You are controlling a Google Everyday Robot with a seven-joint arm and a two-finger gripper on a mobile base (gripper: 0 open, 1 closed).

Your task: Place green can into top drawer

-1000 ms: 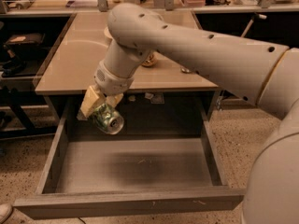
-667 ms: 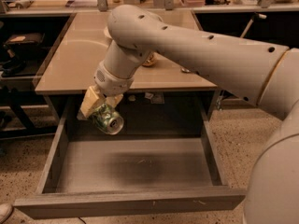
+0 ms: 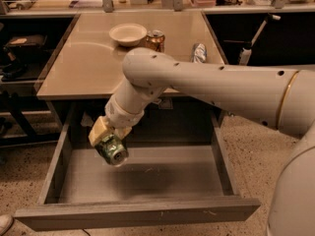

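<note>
Next, my gripper releases the green can, now tilted in the air above the drawer, so that I leave it on the drawer's grey bottom (image 3: 123, 170), a little off the middle toward the dark shelving.
My gripper (image 3: 107, 139) is shut on the green can (image 3: 113, 150), a small can with green and white sides and a silver end facing the camera. It holds the can tilted, in the air above the left half of the open top drawer (image 3: 147, 178). The drawer is wide, shallow and grey, pulled out from under the table, and nothing lies in it. The can does not touch the drawer's bottom. My fingertips are mostly hidden behind the can.
On the tan table top (image 3: 88, 63) stand a white bowl (image 3: 128, 33), an orange-brown can (image 3: 155, 40) and a silver-white can (image 3: 198, 52) lying on its side. Dark shelving stands to the left. My arm (image 3: 216, 90) crosses over the table's front edge.
The view has not shifted. The gripper and the green can have moved clearly lower, toward the drawer's bottom, still above its left half.
</note>
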